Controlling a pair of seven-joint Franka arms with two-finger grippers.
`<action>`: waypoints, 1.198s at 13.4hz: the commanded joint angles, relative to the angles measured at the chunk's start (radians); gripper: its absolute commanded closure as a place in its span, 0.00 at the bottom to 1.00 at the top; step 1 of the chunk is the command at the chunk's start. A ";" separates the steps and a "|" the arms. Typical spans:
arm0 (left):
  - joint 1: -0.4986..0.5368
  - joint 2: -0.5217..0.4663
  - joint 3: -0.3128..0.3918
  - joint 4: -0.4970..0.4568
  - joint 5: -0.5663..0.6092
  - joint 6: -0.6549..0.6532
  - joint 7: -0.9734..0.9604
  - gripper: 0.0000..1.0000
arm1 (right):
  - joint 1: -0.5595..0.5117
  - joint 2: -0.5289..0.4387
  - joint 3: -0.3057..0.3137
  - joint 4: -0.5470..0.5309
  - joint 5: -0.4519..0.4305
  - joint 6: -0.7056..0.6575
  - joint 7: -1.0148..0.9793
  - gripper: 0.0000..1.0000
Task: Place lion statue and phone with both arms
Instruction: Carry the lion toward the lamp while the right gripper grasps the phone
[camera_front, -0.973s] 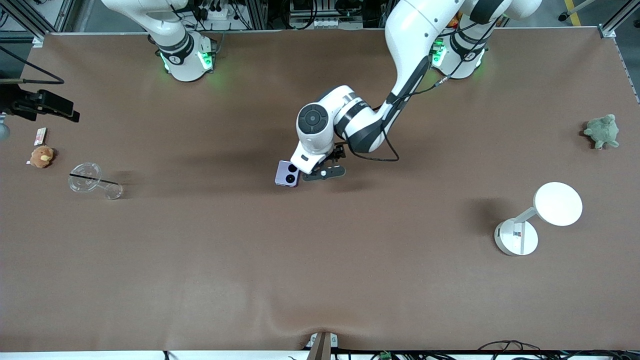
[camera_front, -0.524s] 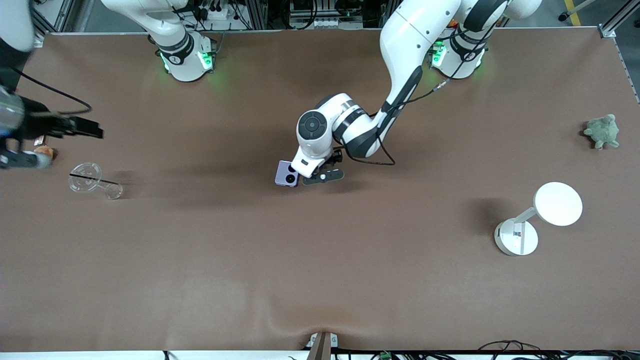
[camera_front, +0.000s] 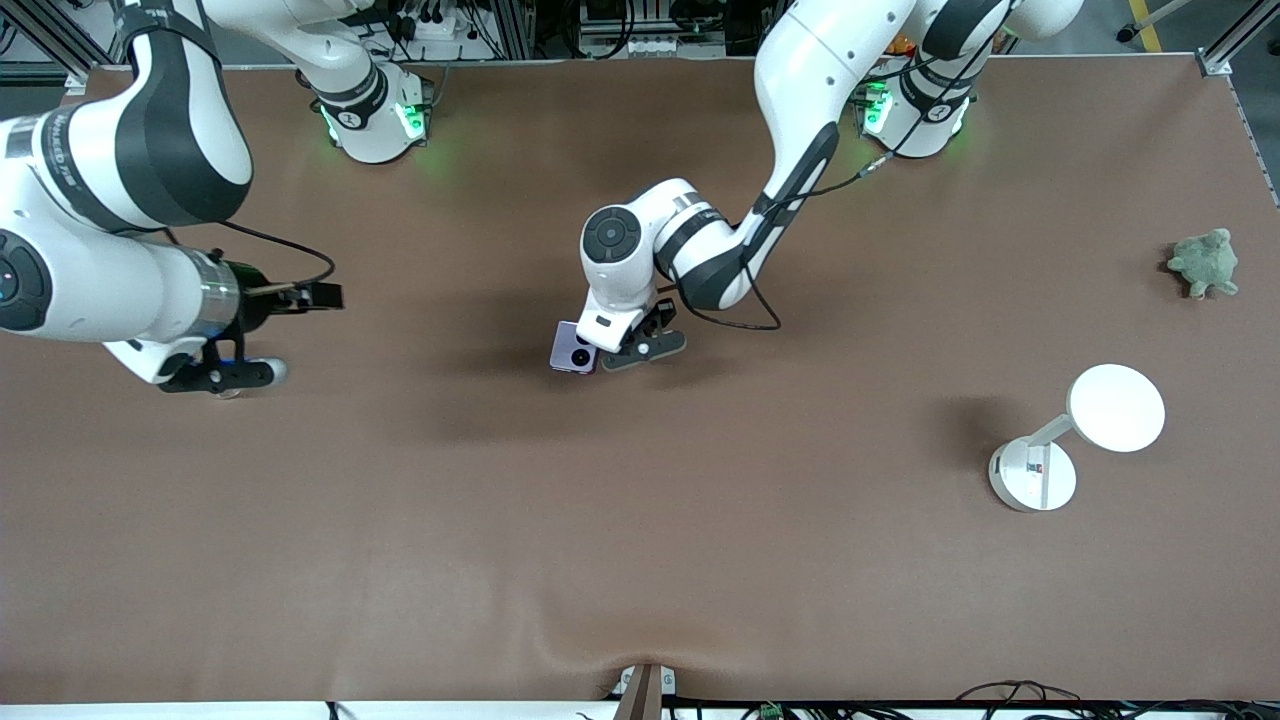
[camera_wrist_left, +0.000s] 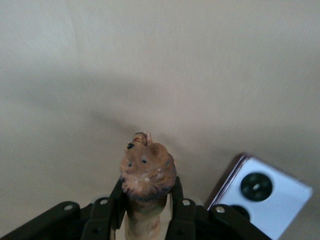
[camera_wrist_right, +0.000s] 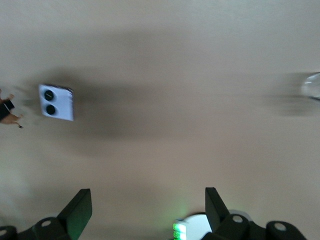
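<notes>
Next, my left gripper releases the lion statue on the table (camera_front: 917, 419) next to the white round-topped stand, on the stand's side that faces the phone. The lion statue is now low over the table's middle.
My left gripper (camera_front: 640, 345) is low over the middle of the table and is shut on the lion statue (camera_wrist_left: 147, 170), a reddish-brown figurine whose head sticks out between the fingers (camera_wrist_left: 177, 200). The arm hides the statue in the front view. The pale lavender phone (camera_front: 574, 349) lies flat on the table right beside that gripper, toward the right arm's end, with its two black camera circles up; it also shows in the left wrist view (camera_wrist_left: 262, 195). My right gripper (camera_front: 225, 377) is open and empty near the right arm's end of the table, well away from the phone (camera_wrist_right: 56, 102).
A clear glass piece (camera_wrist_right: 312, 85) lies on the table by the right gripper. A green plush toy (camera_front: 1205, 263) sits near the left arm's end. A white round-topped stand (camera_front: 1060, 440) is nearer the front camera there. The right arm (camera_front: 110, 230) covers its end of the table.
The right arm has swung in from beyond the table's end and now hangs over the glass piece, hiding the tan plush. The left gripper with the lion statue shifted slightly beside the phone.
</notes>
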 joint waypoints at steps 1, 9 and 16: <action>0.008 -0.125 0.065 -0.015 0.024 -0.057 -0.021 0.94 | 0.065 -0.016 -0.009 -0.048 0.037 0.061 0.107 0.00; 0.322 -0.199 0.160 -0.015 0.027 -0.132 0.217 0.97 | 0.375 0.038 -0.007 -0.261 0.043 0.490 0.426 0.00; 0.516 -0.100 0.159 -0.021 0.032 -0.130 0.594 0.97 | 0.484 0.188 -0.007 -0.327 0.042 0.782 0.442 0.00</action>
